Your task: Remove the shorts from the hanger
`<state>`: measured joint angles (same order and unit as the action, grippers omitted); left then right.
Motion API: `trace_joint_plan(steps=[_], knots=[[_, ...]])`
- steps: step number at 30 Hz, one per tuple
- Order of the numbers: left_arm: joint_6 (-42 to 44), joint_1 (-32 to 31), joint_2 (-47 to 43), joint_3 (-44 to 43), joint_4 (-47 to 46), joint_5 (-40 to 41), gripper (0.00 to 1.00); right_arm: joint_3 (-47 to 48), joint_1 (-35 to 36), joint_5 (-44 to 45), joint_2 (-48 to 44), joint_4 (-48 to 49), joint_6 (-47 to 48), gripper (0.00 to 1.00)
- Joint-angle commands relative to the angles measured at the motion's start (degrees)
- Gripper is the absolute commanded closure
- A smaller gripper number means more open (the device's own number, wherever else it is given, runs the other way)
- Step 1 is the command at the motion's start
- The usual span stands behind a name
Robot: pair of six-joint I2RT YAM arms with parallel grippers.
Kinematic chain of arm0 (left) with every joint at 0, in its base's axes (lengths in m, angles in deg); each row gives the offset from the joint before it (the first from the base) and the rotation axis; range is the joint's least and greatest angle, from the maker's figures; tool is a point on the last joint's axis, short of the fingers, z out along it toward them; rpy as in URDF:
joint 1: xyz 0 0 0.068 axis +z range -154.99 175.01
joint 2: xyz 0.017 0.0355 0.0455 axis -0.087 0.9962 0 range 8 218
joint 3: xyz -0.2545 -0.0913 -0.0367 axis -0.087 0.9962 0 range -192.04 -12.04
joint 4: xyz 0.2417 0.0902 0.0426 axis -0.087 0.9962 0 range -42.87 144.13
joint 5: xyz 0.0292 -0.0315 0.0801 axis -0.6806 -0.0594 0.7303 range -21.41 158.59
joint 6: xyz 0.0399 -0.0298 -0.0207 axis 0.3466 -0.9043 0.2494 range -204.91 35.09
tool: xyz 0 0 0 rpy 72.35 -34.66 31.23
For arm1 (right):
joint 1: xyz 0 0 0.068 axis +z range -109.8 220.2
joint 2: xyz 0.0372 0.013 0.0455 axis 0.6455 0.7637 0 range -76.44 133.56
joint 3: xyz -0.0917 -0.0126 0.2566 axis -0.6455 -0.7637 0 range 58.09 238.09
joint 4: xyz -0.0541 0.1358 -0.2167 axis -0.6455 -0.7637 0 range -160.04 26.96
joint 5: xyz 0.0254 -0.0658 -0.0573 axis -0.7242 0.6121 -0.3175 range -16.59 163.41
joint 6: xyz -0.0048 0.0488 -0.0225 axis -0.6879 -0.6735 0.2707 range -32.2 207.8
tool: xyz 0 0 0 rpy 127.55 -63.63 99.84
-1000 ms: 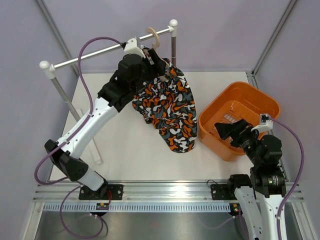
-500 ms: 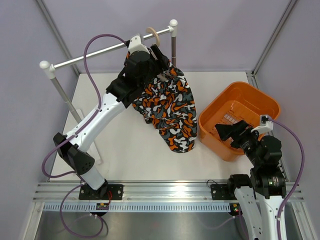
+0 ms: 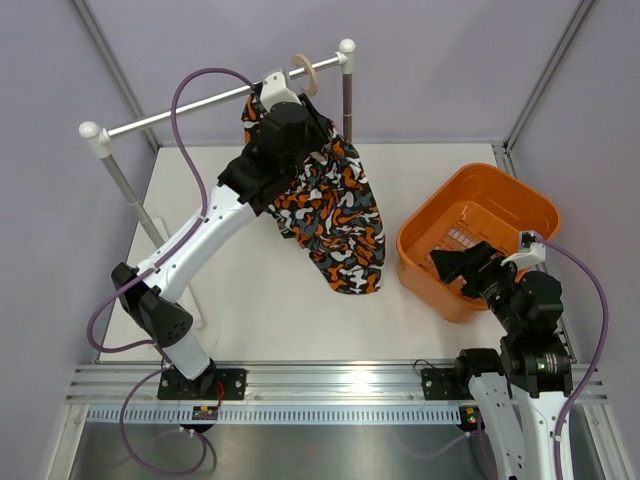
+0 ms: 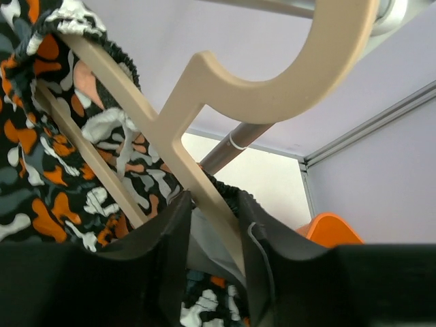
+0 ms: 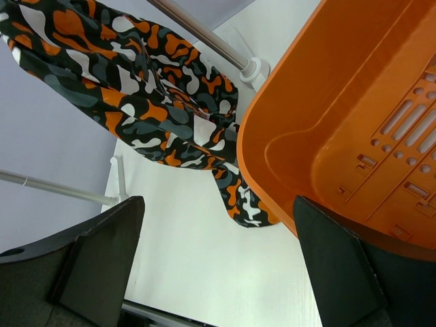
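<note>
My left gripper has the hanger's sloping arm slanting between its fingers, so I will open them, line them up with the hanger and grip it below its hook [image 4: 165, 122].
The camouflage shorts [image 3: 335, 215] hang from the pale wooden hanger [image 3: 305, 72], whose hook sits on the white-capped rail [image 3: 190, 105]. My left gripper [image 3: 300, 120] is up at the top of the shorts, just under the hook. In the left wrist view the hanger [image 4: 204, 88] slants down between my left gripper's [image 4: 212, 204] fingers, which are shut on its sloping arm with grey cloth behind it. The shorts [image 4: 41, 136] bunch over the hanger's arms. My right gripper [image 3: 455, 262] hovers open over the basket's near rim, holding nothing. The shorts [image 5: 136, 88] hang beyond my right gripper [image 5: 218, 204].
An orange basket [image 3: 480, 200] stands at the right of the table, its wall [image 5: 272, 122] close to the right fingers. The rail's posts [image 3: 125, 185] stand at the back left and behind the shorts. Purple-grey walls close in the back and sides.
The left gripper has moved a little sideways and closed onto the hanger's arm. The shorts have swung a little left and up. The right arm has not moved.
</note>
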<state>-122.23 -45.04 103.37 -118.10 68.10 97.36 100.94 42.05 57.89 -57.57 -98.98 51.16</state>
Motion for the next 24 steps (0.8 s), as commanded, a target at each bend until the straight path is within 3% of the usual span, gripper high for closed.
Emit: trace_joint_plan(steps=[1,6,13,16,24], knots=[[0.49,-0.11,-0.19,-3.27,0.91,3.22,0.66,1.97,-0.18,0.94,0.02,0.35,0.87,0.01],[1.46,-0.20,-0.10,-4.24,6.26,4.00,0.81,2.50,-0.26,1.03,0.29,0.17,1.14,0.00],[5.76,-0.11,-4.76,-0.81,9.43,7.08,0.82,2.24,-0.18,0.59,0.55,0.87,1.05,0.01],[9.71,0.06,-3.80,-3.09,11.72,7.79,0.79,2.15,-0.18,0.15,0.99,1.49,0.70,0.00],[15.69,1.20,0.95,-8.72,13.75,3.31,0.61,2.33,-0.26,-0.12,1.43,2.11,0.52,0.00]])
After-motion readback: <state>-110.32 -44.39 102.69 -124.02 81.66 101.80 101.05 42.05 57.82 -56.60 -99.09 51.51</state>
